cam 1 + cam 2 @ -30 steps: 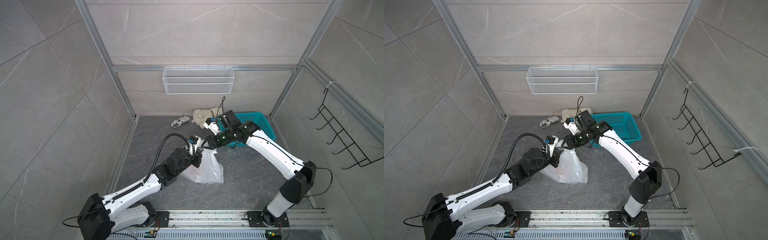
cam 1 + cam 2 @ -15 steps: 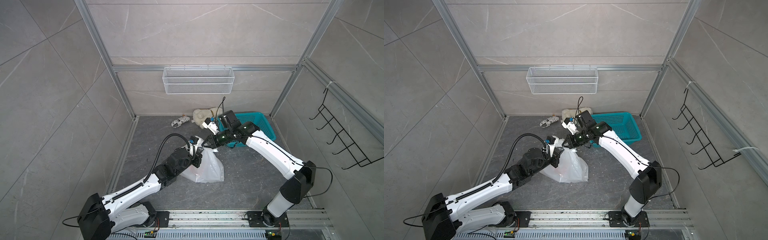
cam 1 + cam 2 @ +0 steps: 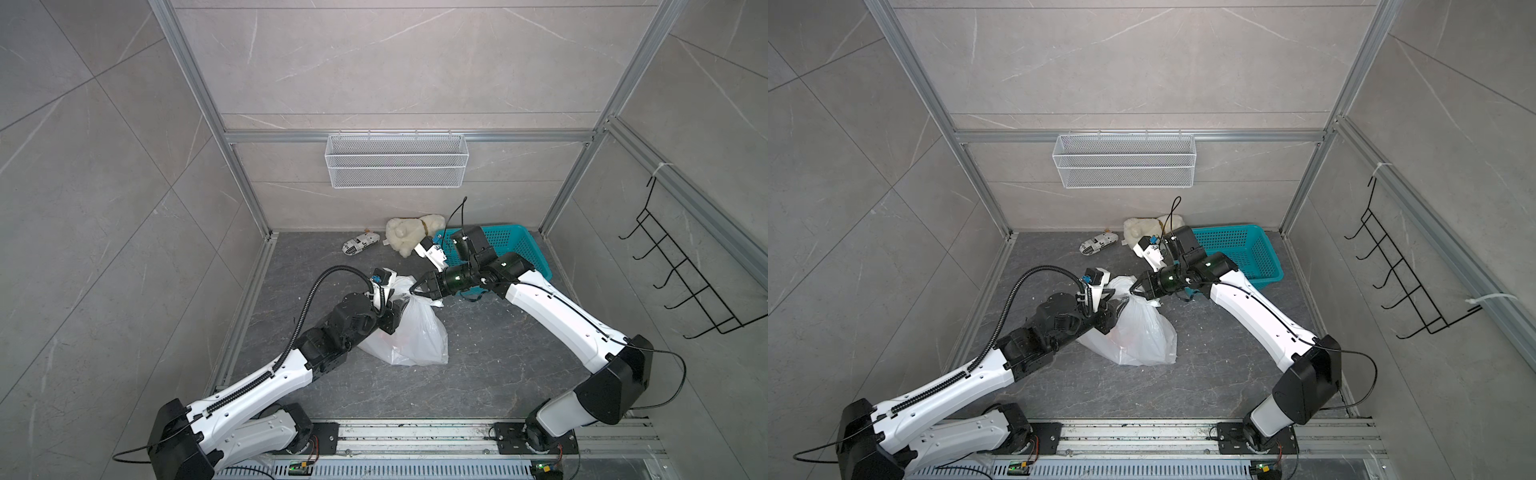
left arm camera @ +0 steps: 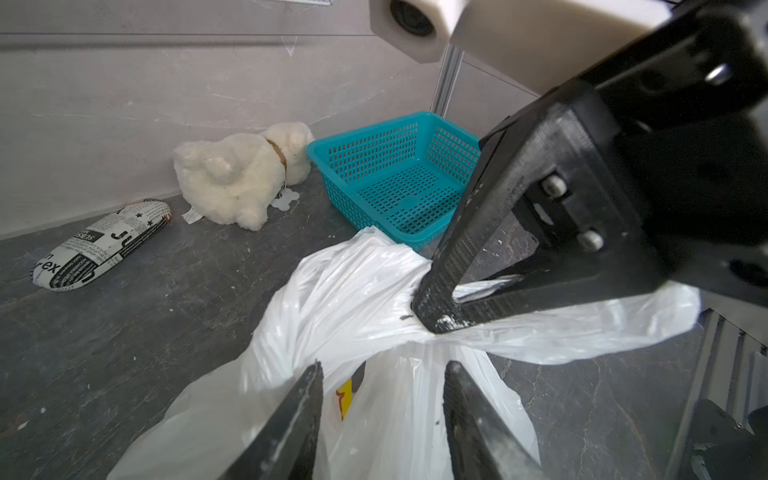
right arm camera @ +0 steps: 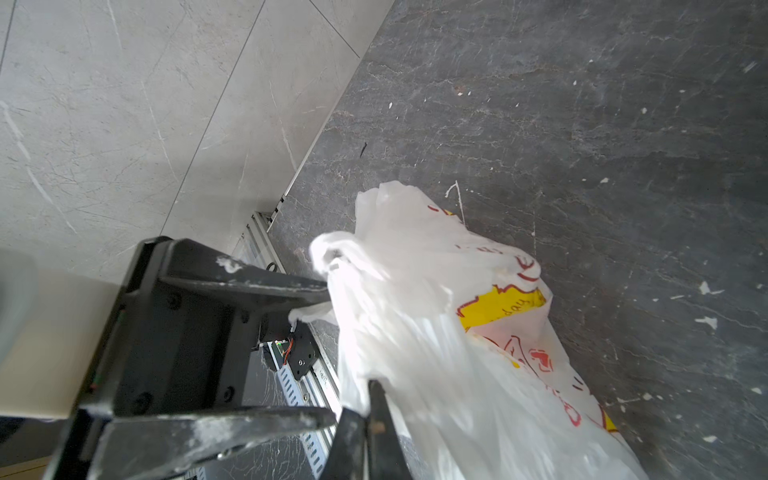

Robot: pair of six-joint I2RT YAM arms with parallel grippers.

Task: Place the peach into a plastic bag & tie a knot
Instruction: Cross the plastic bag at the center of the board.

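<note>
My left gripper straddles the loose plastic bag below its twisted neck. It should back off, turn and pinch the neck (image 4: 364, 292) beside my right gripper.
The plastic bag (image 3: 415, 336) (image 3: 1142, 332) is held up by its neck in my right gripper, white with yellow and red print (image 5: 498, 303). Its neck is gathered (image 4: 374, 299); I cannot tell whether a knot is tied. My right gripper (image 3: 415, 289) (image 3: 1135, 289) (image 5: 366, 399) is shut on a twisted strip of the bag at the neck, as its fingertips (image 4: 428, 320) show in the left wrist view. My left gripper (image 4: 382, 372) (image 3: 398, 306) stands open astride the bag just below the neck, both fingers (image 5: 299, 291) apart. The peach is hidden.
A teal basket (image 3: 513, 249) (image 4: 395, 174) sits at the back right, partly under the right arm. A cream plush toy (image 3: 405, 237) and a black-and-white printed packet (image 3: 360, 243) lie along the back wall. A wire shelf (image 3: 397, 160) hangs above; black hooks (image 3: 685, 274) are on the right wall.
The right gripper has shut on the bag's neck strip. The left gripper has opened and let go of the bag. The bag has barely moved.
</note>
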